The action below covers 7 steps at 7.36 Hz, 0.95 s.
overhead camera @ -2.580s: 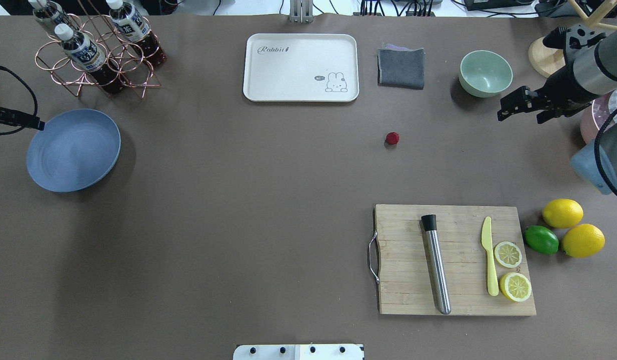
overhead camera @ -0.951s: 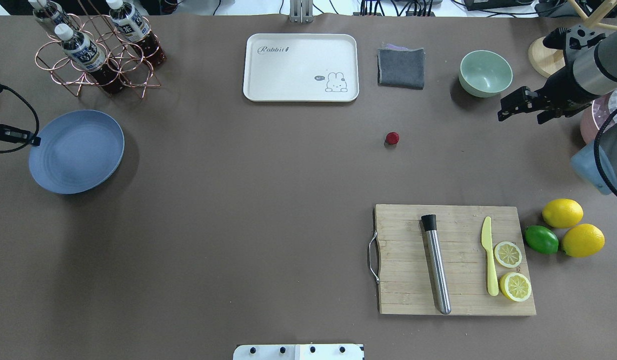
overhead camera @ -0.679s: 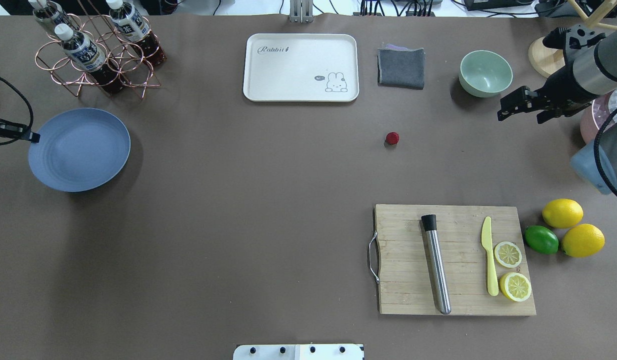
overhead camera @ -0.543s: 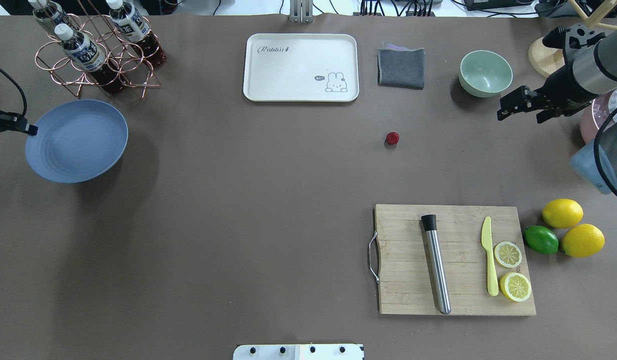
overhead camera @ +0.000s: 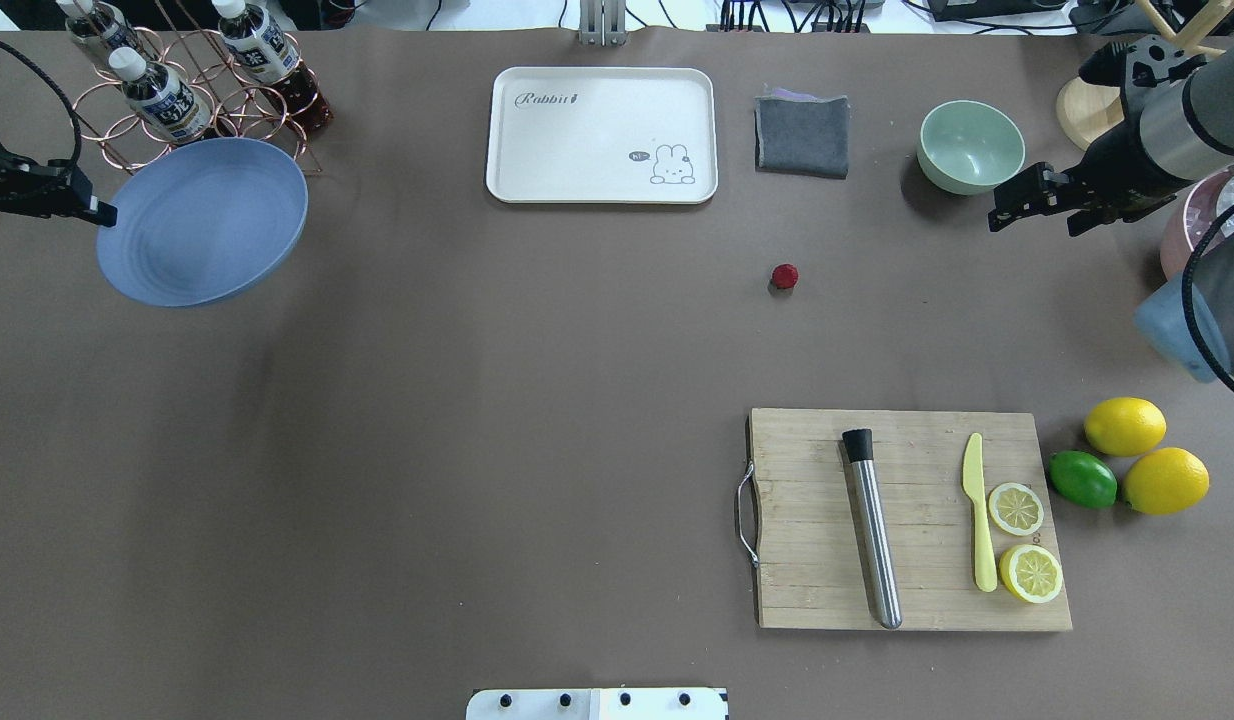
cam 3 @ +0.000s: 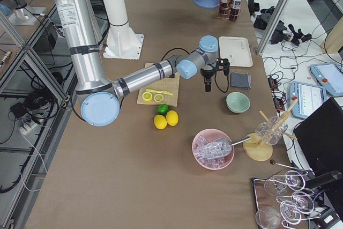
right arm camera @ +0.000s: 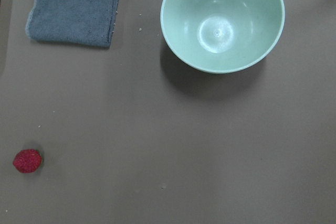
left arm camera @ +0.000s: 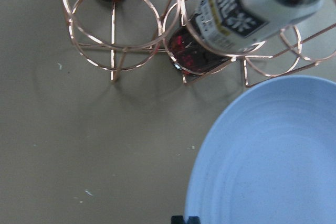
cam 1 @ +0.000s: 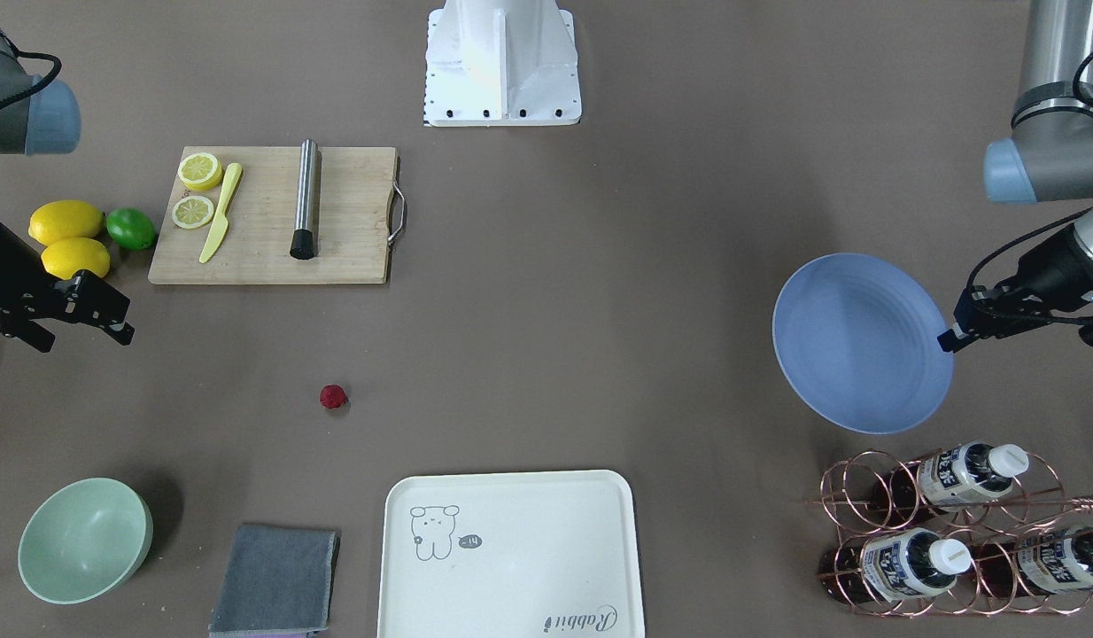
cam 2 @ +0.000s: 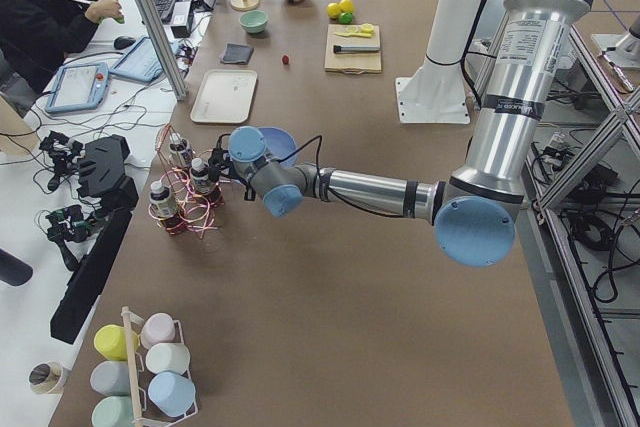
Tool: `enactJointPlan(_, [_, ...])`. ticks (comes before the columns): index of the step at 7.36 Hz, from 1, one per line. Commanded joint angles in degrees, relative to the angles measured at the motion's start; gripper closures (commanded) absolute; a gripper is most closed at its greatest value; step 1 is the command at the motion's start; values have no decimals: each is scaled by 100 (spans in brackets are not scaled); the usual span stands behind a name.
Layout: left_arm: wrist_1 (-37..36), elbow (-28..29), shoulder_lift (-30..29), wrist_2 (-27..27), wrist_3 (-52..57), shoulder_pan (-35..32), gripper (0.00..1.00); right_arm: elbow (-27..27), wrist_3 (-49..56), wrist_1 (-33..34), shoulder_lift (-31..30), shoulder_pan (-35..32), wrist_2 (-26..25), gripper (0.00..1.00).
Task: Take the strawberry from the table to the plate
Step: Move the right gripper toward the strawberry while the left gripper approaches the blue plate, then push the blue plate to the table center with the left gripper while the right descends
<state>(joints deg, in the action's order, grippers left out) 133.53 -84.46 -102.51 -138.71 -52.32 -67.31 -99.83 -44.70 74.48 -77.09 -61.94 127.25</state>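
Observation:
Next, my left gripper sets the blue plate, now hanging tilted above the table, down on the bare table (cam 1: 505, 268) next to the cutting board's metal handle.
The strawberry (overhead camera: 785, 276) (cam 1: 333, 396) lies alone on the brown table (overhead camera: 477, 400), small and dark red; the right wrist view shows it at lower left (right arm camera: 28, 161). The blue plate (overhead camera: 202, 220) (cam 1: 856, 341) hangs tilted above the table at the far left, just in front of the bottle rack. My left gripper (overhead camera: 102, 212) (cam 1: 948, 339) is shut on the plate's rim. The plate (left arm camera: 273, 156) fills the lower right of the left wrist view. My right gripper (overhead camera: 1035, 226) (cam 1: 81, 338) is open and holds nothing, right of the strawberry beside the mint bowl.
A copper rack with bottles (overhead camera: 192, 100) stands close behind the plate. A cream tray (overhead camera: 602, 135), a grey cloth (overhead camera: 802, 135) and a mint bowl (overhead camera: 970, 145) line the far side. The cutting board (overhead camera: 817, 560) with tools, lemons (overhead camera: 1127, 425) and a lime sit near right.
The left gripper has lifted the plate off the table, carrying it away from the robot and to the right, up to the bottle rack. The right gripper shifted slightly farther away. The strawberry stayed put.

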Motion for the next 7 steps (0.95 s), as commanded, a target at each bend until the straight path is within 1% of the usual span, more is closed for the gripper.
enactJointPlan(1, [-20,-586,-76,877,-1126,925,100,-19,-125,5,158,182,-243,0])
enactJointPlan(2, [-46,-806,-146,1203,-1548,1226,100,-10,-474,6,281,331,-332,0])
enactJointPlan(3, [-247,-1096,-190,1650,-1936,1664,100,7,-556,6,465,541,-541,0])
enactJointPlan(4, [-753,-1490,-338,2220,-2270,2225,100,16,-792,6,536,717,-587,0])
enactJointPlan(5, [-1237,-1764,-610,2704,-2700,2701,100,51,-916,6,668,841,-700,0])
enactJointPlan(7, [-1522,-1793,-1085,3584,-3387,3607,100,208,-1022,14,817,1201,-1104,0])
